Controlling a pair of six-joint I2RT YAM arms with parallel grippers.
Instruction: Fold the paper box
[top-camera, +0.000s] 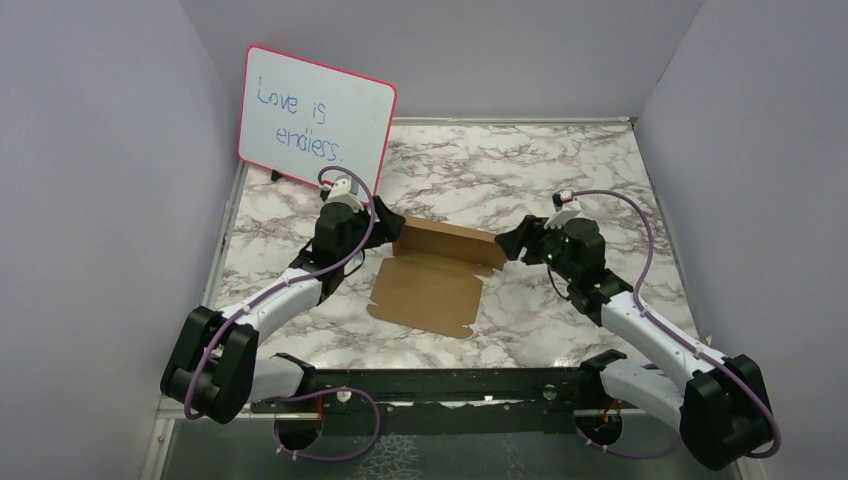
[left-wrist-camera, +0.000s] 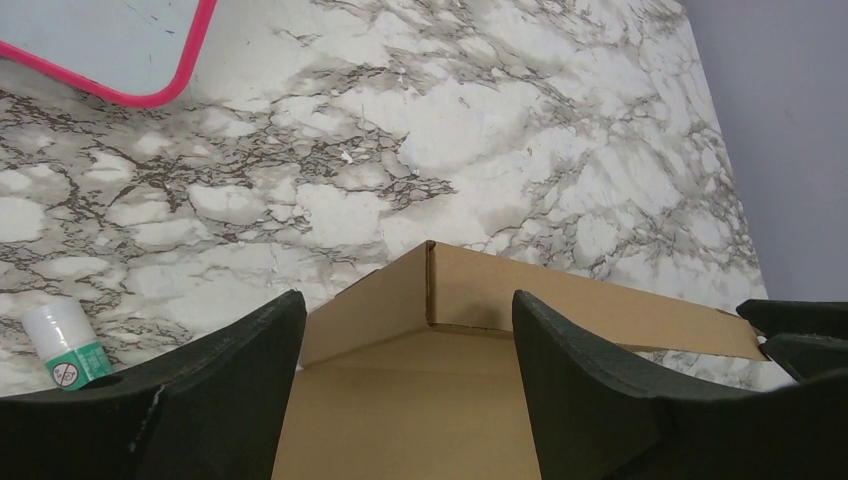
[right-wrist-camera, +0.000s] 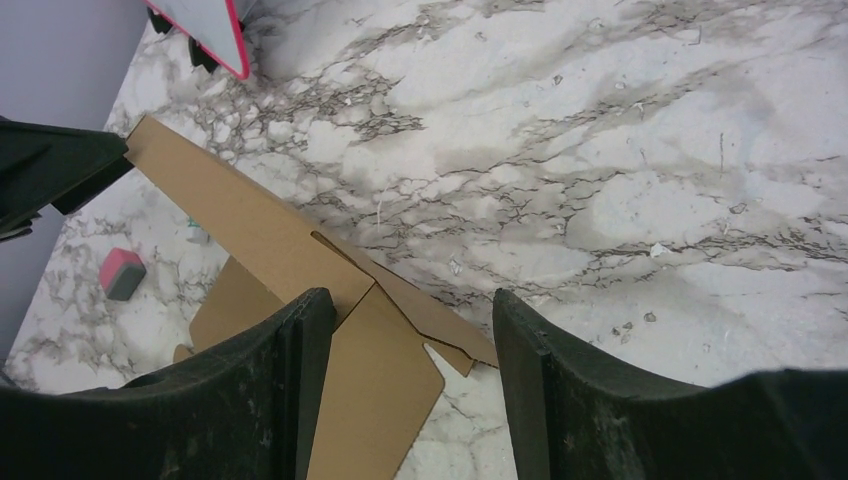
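I need to pinch the flap's tip (right-wrist-camera: 482, 352) with my right gripper while my left gripper comes inside the box's corner, because the notched side flap sticks out past the end of the box's far side.
The paper box (top-camera: 425, 290) is a brown cardboard sheet lying flat mid-table, with its far wall folded upright. My left gripper (top-camera: 390, 222) is open at the wall's left end. In the left wrist view the upright corner of the box (left-wrist-camera: 460, 300) stands just beyond and between the spread fingers of that gripper (left-wrist-camera: 408, 300). My right gripper (top-camera: 510, 243) is open at the wall's right end. The right wrist view shows this gripper (right-wrist-camera: 410, 297) straddling a notched side flap of the box (right-wrist-camera: 250, 220), the left finger close against it.
A pink-framed whiteboard (top-camera: 315, 115) leans at the back left. A small white bottle with a green label (left-wrist-camera: 65, 345) and a pink eraser (right-wrist-camera: 122, 273) lie on the marble table left of the box. Grey walls close in both sides.
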